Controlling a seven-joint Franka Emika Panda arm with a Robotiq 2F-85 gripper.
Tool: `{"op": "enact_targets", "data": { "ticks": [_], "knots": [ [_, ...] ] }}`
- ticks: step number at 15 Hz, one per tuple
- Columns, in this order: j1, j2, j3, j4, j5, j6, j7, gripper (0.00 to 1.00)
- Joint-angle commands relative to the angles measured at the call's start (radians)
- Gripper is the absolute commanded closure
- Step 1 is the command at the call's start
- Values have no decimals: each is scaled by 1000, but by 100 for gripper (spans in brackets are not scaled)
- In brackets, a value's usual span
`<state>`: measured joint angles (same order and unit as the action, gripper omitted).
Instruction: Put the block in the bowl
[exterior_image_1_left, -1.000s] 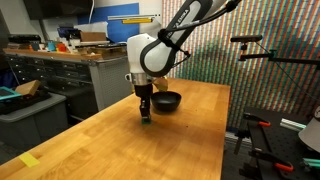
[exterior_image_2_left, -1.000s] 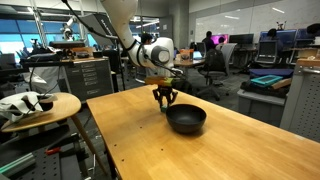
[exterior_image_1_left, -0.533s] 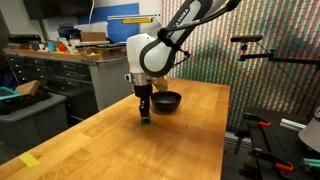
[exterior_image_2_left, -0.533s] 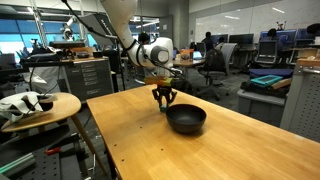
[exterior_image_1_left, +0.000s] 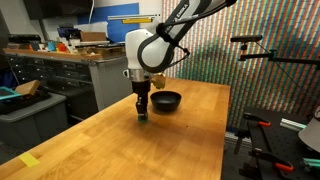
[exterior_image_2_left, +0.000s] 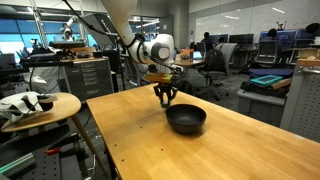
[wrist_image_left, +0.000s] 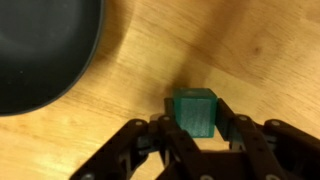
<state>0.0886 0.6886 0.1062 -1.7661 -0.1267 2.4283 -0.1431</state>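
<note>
The robot's gripper needs to release the green block on the inside bottom of the black bowl (exterior_image_1_left: 164, 100) (wrist_image_left: 20, 38), close to its middle.
The block (wrist_image_left: 194, 110) is a small dark green cube held between the two black fingers of my gripper (wrist_image_left: 196, 118), which touch its left and right faces. In an exterior view the gripper (exterior_image_1_left: 142, 113) points straight down with the block (exterior_image_1_left: 143, 117) at its tips, at or just above the wooden table. The glossy black bowl (exterior_image_1_left: 166, 100) stands on the table just beyond the gripper. It also shows in the other exterior view (exterior_image_2_left: 186, 119), with the gripper (exterior_image_2_left: 165, 100) behind it, and at the wrist view's upper left (wrist_image_left: 40, 50). The bowl looks empty.
The wooden table (exterior_image_1_left: 190, 140) is large. A flat yellow piece (exterior_image_1_left: 30, 160) lies near its front corner. A round side table (exterior_image_2_left: 40, 108) with white items stands beside it. Cabinets (exterior_image_1_left: 60, 75) and a camera stand (exterior_image_1_left: 250, 60) lie beyond the edges.
The gripper with the block has risen slightly and shifted a little sideways. The bowl has not moved.
</note>
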Motion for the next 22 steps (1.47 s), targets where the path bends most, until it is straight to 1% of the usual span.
{"op": "enact_targets", "data": {
  "ticks": [1,7,14,18,22],
  "knots": [
    [16,-48,-11,17,12,-36,36,82],
    [33,-107,-37,19,9,-46,126,82],
    [33,-165,-96,-8,12,-27,311,82],
    [34,-203,-139,-53,4,-16,411,82],
    [32,-249,-177,-126,-2,-11,496,82]
  ]
}}
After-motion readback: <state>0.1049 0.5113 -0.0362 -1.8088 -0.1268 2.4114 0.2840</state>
